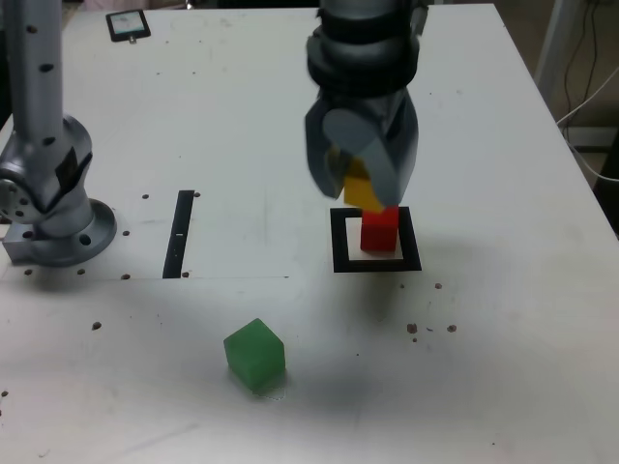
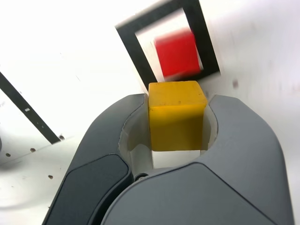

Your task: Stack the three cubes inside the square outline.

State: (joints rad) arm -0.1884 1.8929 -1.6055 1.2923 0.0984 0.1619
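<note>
My gripper will release the yellow cube on top of the red cube (image 1: pixel 378 201) (image 2: pixel 177 52), so that it is stacked inside the square outline.
My gripper (image 1: pixel 362 184) is shut on the yellow cube (image 1: pixel 362 188), which hangs just above the red cube (image 1: pixel 380 232). The red cube sits inside the square outline (image 1: pixel 338 244) near the table's middle. In the wrist view the yellow cube (image 2: pixel 177 115) is clamped between the two grey jaws, with the red cube (image 2: pixel 178 54) and the square outline (image 2: pixel 133 49) beyond it. The green cube (image 1: pixel 255 355) lies alone on the table toward the front, to the exterior view's left of the outline.
A thin black strip (image 1: pixel 181 234) lies to the exterior view's left of the outline. The arm's grey base (image 1: pixel 48 208) stands at the left edge. A small dark device (image 1: pixel 128 25) lies at the back left. The table's right edge (image 1: pixel 571 155) is close by.
</note>
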